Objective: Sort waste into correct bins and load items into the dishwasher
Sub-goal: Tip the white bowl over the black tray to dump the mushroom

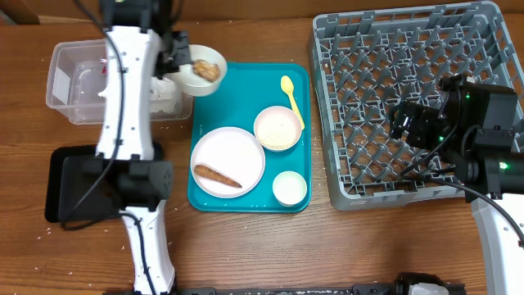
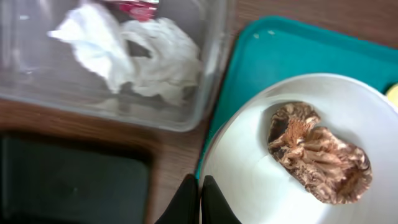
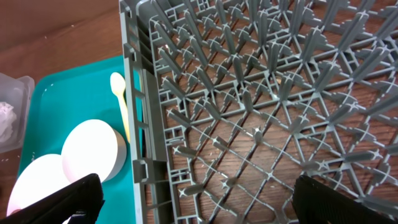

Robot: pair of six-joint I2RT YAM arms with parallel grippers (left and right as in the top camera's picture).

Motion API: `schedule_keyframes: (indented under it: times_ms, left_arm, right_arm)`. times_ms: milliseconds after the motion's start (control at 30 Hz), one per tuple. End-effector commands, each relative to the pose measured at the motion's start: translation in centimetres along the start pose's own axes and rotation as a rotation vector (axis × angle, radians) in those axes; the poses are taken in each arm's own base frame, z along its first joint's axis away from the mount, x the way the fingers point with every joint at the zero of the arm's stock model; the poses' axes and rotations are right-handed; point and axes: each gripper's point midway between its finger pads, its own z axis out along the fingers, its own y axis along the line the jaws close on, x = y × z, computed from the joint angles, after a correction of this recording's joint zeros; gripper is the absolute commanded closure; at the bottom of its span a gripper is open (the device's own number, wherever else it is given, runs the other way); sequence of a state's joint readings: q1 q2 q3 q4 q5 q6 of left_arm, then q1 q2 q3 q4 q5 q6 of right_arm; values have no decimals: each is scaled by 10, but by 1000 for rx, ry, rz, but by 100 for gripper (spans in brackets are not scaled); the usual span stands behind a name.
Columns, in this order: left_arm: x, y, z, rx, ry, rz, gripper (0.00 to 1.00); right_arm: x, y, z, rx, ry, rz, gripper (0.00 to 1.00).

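Observation:
My left gripper is going to release the white bowl on the teal tray [image 1: 238, 97] between the clear tub and the yellow spoon.
My left gripper [image 2: 200, 198] is shut on the rim of a white bowl [image 2: 292, 155] that holds a brown food piece [image 2: 317, 158]. In the overhead view that bowl [image 1: 202, 72] hangs over the teal tray's far left corner, beside the clear tub [image 1: 78, 82]. Inside the tub lie a crumpled napkin [image 2: 137, 56] and a red wrapper [image 2: 138, 7]. My right gripper [image 3: 199, 199] stands open over the grey dish rack [image 1: 409, 57], with nothing between its fingers.
On the teal tray [image 1: 246, 94] sit a plate [image 1: 233, 147] with a brown piece [image 1: 217, 174], a bowl of rice [image 1: 278, 129], a small cup [image 1: 290, 188] and a yellow spoon [image 1: 291, 98]. The black tray [image 1: 61, 184] lies at the left front.

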State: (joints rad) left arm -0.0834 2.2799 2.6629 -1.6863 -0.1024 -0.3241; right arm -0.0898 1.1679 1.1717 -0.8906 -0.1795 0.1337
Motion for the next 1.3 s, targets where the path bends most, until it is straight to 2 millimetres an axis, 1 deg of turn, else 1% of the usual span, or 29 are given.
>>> schedule_keyframes:
  times_ms: [0, 33, 67, 100, 133, 167, 200, 233, 267, 300, 333, 400, 433, 467, 500, 567, 600, 633, 700, 733, 800, 867, 967, 1000, 1067, 1167, 1267]
  left_arm:
    - [5, 37, -65, -27, -122, -82, 96]
    - [12, 52, -77, -63, -141, -114, 96]
    - [25, 70, -88, -98, -142, -162, 96]
    - [39, 84, -92, -121, -127, -205, 96]
    - [48, 94, -93, -141, -115, -240, 96]
    - [73, 117, -95, -188, -83, -317, 95]
    - [91, 136, -96, -236, -70, -384, 96]
    - [99, 145, -96, -257, -66, -412, 95]
    - [113, 159, -96, -286, -64, -455, 95]
    - [128, 176, -96, -328, -73, -504, 96]
    - [144, 197, -97, -402, -91, -549, 96]
    - [159, 225, -98, -531, -118, -572, 96]
    - [165, 235, -97, -587, -121, -562, 96]
    - [171, 247, -93, -668, -109, -510, 96]
    - [173, 252, -87, -714, -94, -470, 96]
    - [173, 255, -66, -741, -69, -415, 96]
    - [172, 260, -48, -774, -55, -357, 96]
    - [172, 265, -40, -817, -49, -319, 96]
    - [173, 274, -32, -896, -47, -287, 96]
    - [171, 282, -27, -977, -62, -267, 96]
    - [164, 291, -25, -1068, -88, -245, 96]
    - [152, 298, -27, -1159, -83, -174, 96]
    - [133, 305, -43, -1325, -24, -12, 96]
    - [120, 303, -47, -1358, -8, 57, 96]
    - [101, 298, -50, -1362, 37, 190, 96]
    - [80, 288, -56, -1372, 71, 326, 96]
    - [76, 280, -55, -1369, 88, 390, 96]
  right_arm:
    - [-9, 6, -7, -17, -26, -10, 0]
    - [-8, 5, -7, -16, -22, -10, 0]
    - [-7, 5, -7, -16, -18, -9, 0]
    - [-6, 6, -7, -23, -13, -8, 0]
    - [-5, 9, -7, -35, -9, -8, 0]
    - [-4, 11, -7, -52, -5, -8, 0]
    - [-4, 13, -7, -62, -3, -8, 0]
    - [-4, 14, -7, -65, -2, -8, 0]
    - [-4, 14, -7, -65, -2, -9, 0]
    - [-4, 14, -7, -65, -4, -9, 0]
    - [-4, 14, -7, -66, -5, -9, 0]
    - [-4, 14, -7, -65, -4, -9, 0]
    - [-4, 14, -7, -65, -4, -9, 0]
    - [-4, 14, -7, -65, -3, -8, 0]
    - [-4, 14, -7, -66, -3, -8, 0]
    - [-4, 14, -7, -65, -2, -8, 0]
    - [-3, 14, -7, -65, -1, -8, 0]
    - [-3, 14, -7, -65, -1, -8, 0]
    - [-3, 13, -7, -64, -1, -8, 0]
    - [-3, 14, -7, -65, -1, -8, 0]
    - [-3, 13, -7, -64, -1, -8, 0]
    - [-3, 13, -6, -63, 4, -7, 0]
    - [-1, 12, -1, -61, 18, -3, 0]
    - [-1, 11, 0, -60, 24, -2, 0]
    - [0, 11, 3, -58, 32, 0, 0]
    - [0, 10, 4, -57, 35, 0, 0]
    - [0, 10, 4, -57, 35, 0, 0]
